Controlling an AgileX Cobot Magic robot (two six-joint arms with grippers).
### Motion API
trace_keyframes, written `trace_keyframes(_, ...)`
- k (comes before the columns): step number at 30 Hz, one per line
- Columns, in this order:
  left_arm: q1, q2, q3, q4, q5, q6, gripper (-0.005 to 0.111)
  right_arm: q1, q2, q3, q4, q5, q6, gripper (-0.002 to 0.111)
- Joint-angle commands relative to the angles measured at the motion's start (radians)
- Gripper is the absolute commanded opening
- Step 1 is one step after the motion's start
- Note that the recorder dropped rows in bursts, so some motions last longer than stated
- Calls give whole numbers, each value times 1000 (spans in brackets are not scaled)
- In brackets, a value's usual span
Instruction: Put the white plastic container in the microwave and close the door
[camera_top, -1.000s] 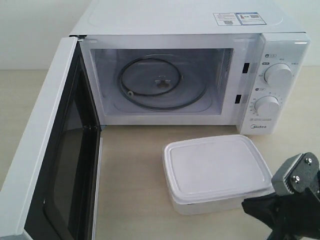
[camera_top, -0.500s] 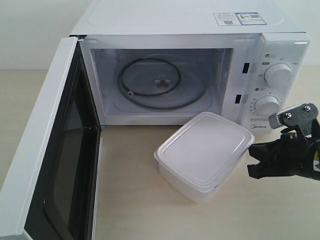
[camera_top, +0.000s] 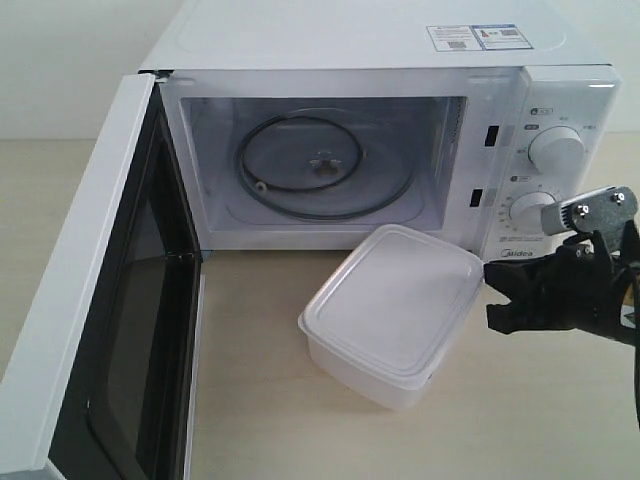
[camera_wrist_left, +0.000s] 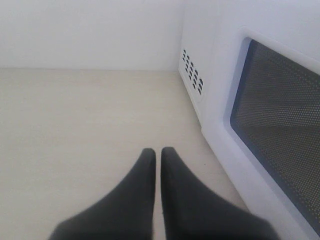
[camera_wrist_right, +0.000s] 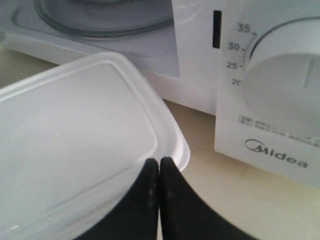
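Observation:
The white plastic container will be gripped by my right gripper around the middle of the lid's long edge (camera_top: 449, 313) (camera_wrist_right: 85, 202), on the side away from the open microwave door.
The white plastic container (camera_top: 390, 305) sits askew on the table in front of the microwave (camera_top: 350, 40), one corner toward the open cavity. The door (camera_top: 90, 300) stands wide open at the left, and the glass turntable (camera_top: 325, 165) is bare. My right gripper (camera_top: 492, 297) is at the container's right corner. In the right wrist view its shut fingertips (camera_wrist_right: 159, 162) touch the lid's lip on the container (camera_wrist_right: 75, 130). My left gripper (camera_wrist_left: 158, 151) is shut and holds nothing, low over the table beside the door's outer face (camera_wrist_left: 220, 100). It is out of the exterior view.
The open door blocks the left side of the table (camera_top: 270, 400). Two round dials (camera_top: 556, 150) and the Midea logo (camera_wrist_right: 275, 154) are just behind my right gripper. A label sticker (camera_top: 475, 37) lies on the microwave's top. The door's dark window (camera_wrist_left: 280, 125) is close to my left gripper.
My right gripper rose from the lower right and moved left against the container. The container turned and slid left toward the cavity. The door has not moved.

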Motion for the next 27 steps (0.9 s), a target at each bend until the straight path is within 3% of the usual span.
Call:
trace_keyframes(1, 2, -4, 4, 4, 1, 2, 4, 0, -3, 113, 207, -150, -128, 0)
trace_keyframes(6, 2, -4, 4, 4, 1, 2, 4, 0, -3, 267, 265, -348, -112, 0)
trace_keyframes(14, 2, -4, 4, 4, 1, 2, 4, 0, -3, 340, 161, -357, 238, 0)
trace_keyframes(22, 2, -4, 4, 4, 1, 2, 4, 0, -3, 338, 92, -357, 766, 0)
trace_keyframes(27, 2, -4, 4, 4, 1, 2, 4, 0, -3, 338, 77, -357, 893, 0)
